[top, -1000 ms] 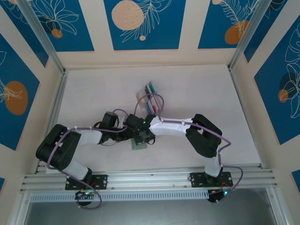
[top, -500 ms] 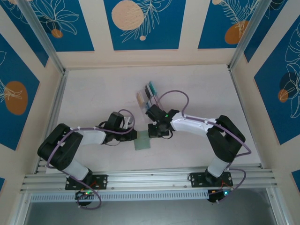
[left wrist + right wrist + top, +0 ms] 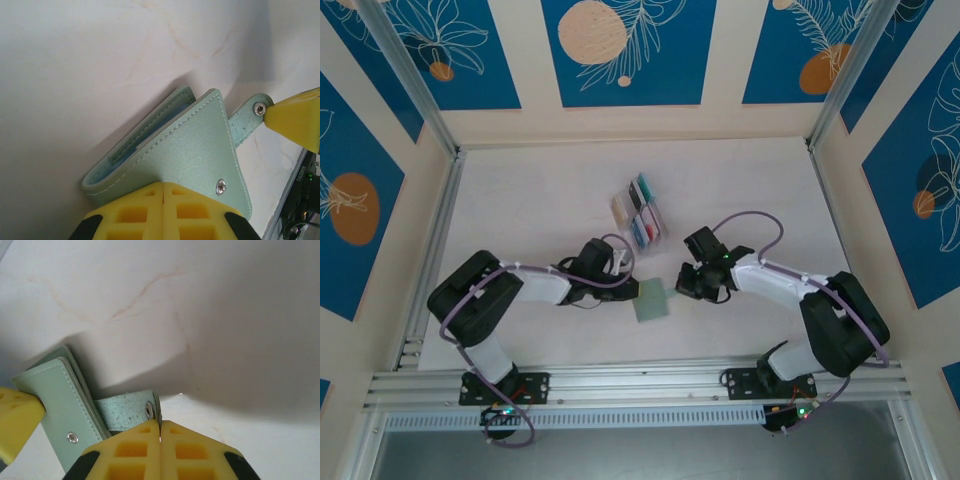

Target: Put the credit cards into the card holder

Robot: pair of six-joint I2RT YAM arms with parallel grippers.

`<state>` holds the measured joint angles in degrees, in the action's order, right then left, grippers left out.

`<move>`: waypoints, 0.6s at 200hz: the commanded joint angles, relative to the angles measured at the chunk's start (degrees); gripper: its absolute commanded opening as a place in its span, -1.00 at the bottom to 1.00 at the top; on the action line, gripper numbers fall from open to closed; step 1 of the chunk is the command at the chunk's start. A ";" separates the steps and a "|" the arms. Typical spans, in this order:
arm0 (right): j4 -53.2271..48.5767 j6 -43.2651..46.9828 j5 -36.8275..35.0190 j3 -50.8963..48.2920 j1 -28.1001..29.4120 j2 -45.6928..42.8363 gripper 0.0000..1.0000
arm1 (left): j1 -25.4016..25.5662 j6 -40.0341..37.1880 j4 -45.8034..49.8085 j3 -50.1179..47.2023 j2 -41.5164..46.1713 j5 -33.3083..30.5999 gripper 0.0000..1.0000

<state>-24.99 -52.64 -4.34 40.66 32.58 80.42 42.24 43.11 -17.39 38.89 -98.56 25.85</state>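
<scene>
I can see the cover still lies folded while my right gripper holds the snap tab, so it should take the cover's edge (image 3: 81,394) and swing it open.
The sage-green card holder (image 3: 651,299) lies on the table between my two grippers. My left gripper (image 3: 626,291) is shut and rests on top of its cover (image 3: 190,150), the yellow fingertips (image 3: 145,192) pressed together. My right gripper (image 3: 684,284) is shut on the end of the snap tab (image 3: 125,411), which is stretched out sideways. In the left wrist view the fold gapes a little and shows a light-blue lining (image 3: 131,146). The credit cards (image 3: 641,210), teal, blue, red and cream, stand in a clear rack behind the holder.
The clear slotted rack (image 3: 660,232) sits just beyond both grippers, toward the middle of the table. Walls with blue panels surround the table on three sides, and aluminium rails run along the near edge (image 3: 640,378). Pale marbled tabletop spreads left and right.
My right arm has swung out to the right, drawing the snap tab with it. The left gripper and the card holder have shifted rightward too.
</scene>
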 commanded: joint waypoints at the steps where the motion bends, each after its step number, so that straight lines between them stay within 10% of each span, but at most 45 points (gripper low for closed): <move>1: -4.48 -3.60 -6.44 -0.48 -0.62 -2.31 -0.61 | 1.79 1.87 2.48 1.07 -3.66 -3.38 -1.00; 52: -19.28 -2.36 -26.61 10.60 9.71 -6.95 -0.04 | 2.66 1.99 2.86 1.13 -3.96 -4.40 -1.00; 120: -0.96 1.79 1.50 13.03 10.93 4.34 -0.52 | 2.91 1.87 2.71 0.23 -4.00 -4.75 -1.00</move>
<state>-31.90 -50.59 -13.87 55.48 44.49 79.31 43.79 44.95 -18.48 40.45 -100.25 24.29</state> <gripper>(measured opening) 0.244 0.038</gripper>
